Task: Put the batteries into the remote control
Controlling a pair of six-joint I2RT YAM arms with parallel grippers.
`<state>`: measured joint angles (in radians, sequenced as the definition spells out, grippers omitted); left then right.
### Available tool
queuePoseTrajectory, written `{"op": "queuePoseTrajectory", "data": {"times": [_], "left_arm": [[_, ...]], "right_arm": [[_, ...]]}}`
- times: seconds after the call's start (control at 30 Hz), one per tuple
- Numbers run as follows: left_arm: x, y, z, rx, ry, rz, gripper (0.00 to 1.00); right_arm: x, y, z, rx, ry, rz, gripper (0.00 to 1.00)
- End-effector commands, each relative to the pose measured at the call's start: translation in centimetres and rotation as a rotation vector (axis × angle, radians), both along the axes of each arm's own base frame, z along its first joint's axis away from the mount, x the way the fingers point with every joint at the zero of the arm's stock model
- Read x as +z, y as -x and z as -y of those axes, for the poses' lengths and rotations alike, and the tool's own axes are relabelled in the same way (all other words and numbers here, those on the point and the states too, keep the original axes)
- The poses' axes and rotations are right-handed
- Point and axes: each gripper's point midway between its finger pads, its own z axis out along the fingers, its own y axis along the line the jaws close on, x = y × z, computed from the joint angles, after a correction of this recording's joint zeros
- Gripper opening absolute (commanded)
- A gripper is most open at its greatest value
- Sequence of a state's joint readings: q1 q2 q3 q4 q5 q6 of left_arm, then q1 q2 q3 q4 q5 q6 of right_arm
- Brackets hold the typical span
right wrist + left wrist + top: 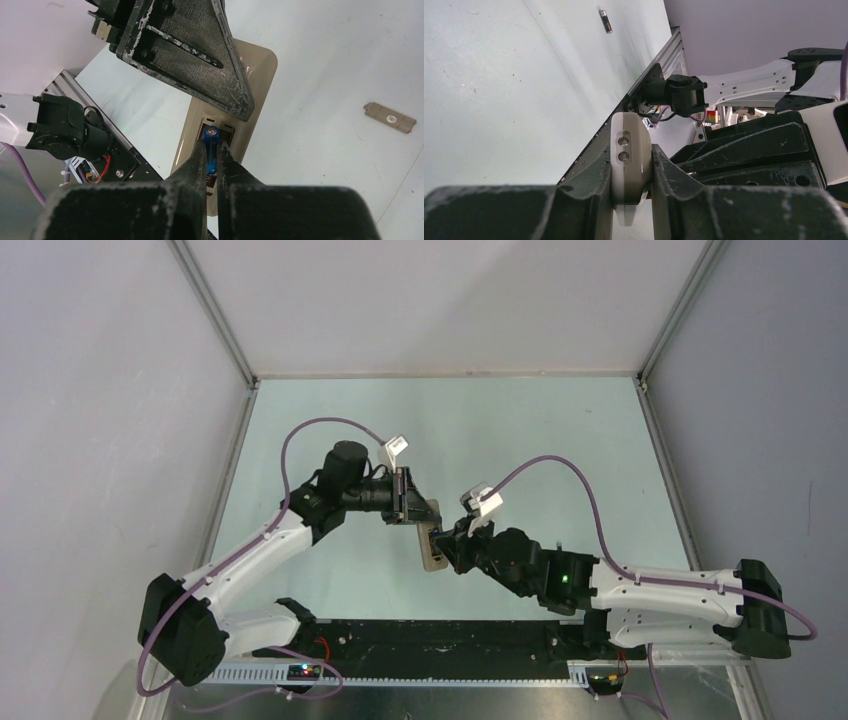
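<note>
The robot's right gripper will release the bright blue battery in the open slot on the remote control's tan back [432, 543] [212, 152].
My left gripper [408, 506] is shut on the remote control [432, 543] and holds it on edge above the table; its narrow side shows between the fingers in the left wrist view [626, 155]. In the right wrist view the remote's tan back [257, 80] faces the camera, with the battery slot [224, 131] open. My right gripper [212, 148] is shut on the bright blue battery [210, 137], whose tip sits in the slot. The dark battery [606, 21] lies loose on the table, far from both grippers.
A small tan battery cover [389, 117] lies flat on the table to the right of the remote. The black rail [644, 85] with the arm bases runs along the table's near edge. Grey walls close in the table on three sides.
</note>
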<state>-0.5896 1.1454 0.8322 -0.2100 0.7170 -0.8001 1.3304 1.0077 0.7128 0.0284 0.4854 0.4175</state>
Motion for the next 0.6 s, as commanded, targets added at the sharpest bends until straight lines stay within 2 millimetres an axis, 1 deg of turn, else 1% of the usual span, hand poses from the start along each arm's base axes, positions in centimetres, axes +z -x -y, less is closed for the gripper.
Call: {"op": "queuePoseTrajectory", "data": {"times": [0.0,0.1,0.13,0.57], "left_arm": [[1.3,-0.2,0.3,-0.015,0.027,0.072,0.0],[1.6,-0.4,0.2,-0.011,0.027,0.1,0.0],[1.6,-0.5,0.2,-0.009,0.025,0.105,0.0],[2.5,-0.7,-0.3,-0.011,0.021,0.224,0.0]], "right_arm": [[1.4,-0.2,-0.5,-0.01,-0.036,-0.016,0.0],[0.8,0.1,-0.7,0.003,-0.032,-0.042,0.0],[0.2,0.2,-0.5,0.004,-0.009,-0.052,0.0],[-3.4,0.9,-1.0,0.055,0.073,-0.157,0.0]]}}
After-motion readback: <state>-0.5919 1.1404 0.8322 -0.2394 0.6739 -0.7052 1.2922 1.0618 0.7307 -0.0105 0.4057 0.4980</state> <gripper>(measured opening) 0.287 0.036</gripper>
